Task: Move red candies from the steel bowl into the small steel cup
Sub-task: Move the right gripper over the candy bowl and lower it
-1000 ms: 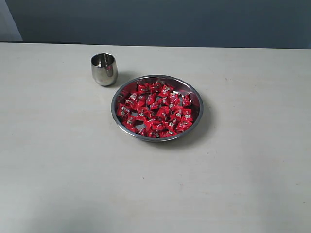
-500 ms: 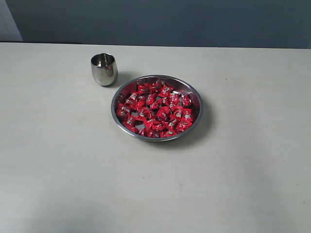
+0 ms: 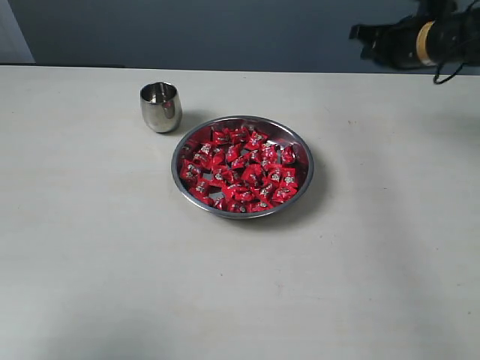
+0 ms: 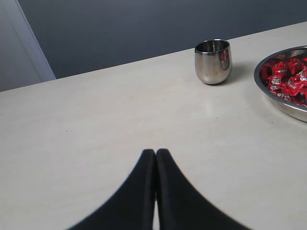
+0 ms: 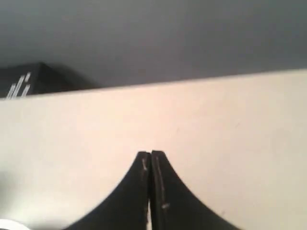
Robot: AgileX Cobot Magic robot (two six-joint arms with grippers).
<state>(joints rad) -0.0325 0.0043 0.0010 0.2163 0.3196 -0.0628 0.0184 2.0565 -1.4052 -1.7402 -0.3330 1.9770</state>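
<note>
I move my right gripper to the steel bowl next and close it on the red candy (image 3: 233, 152) just behind the middle of the bowl, toward the small steel cup.
The steel bowl (image 3: 283, 133) sits near the middle of the pale table, filled with many red candies (image 3: 241, 171). Behind it to the left stands the small steel cup (image 3: 160, 107), upright. The left wrist view shows the cup (image 4: 213, 61) and part of the bowl (image 4: 283, 106) with candies (image 4: 287, 79) well ahead of my left gripper (image 4: 156, 152), which is shut and empty over bare table. My right gripper (image 5: 151, 153) is also shut and empty. Its arm reaches in at the far right of the exterior view, the gripper (image 3: 355, 32) well behind and right of the bowl.
The table's far edge (image 3: 240, 70) meets a dark blue-grey wall. In the right wrist view a black box-like object (image 5: 33, 79) stands beyond the table edge.
The right arm has come into the exterior view at the top right; it was out of view before. Bowl, candies and cup have not moved.
</note>
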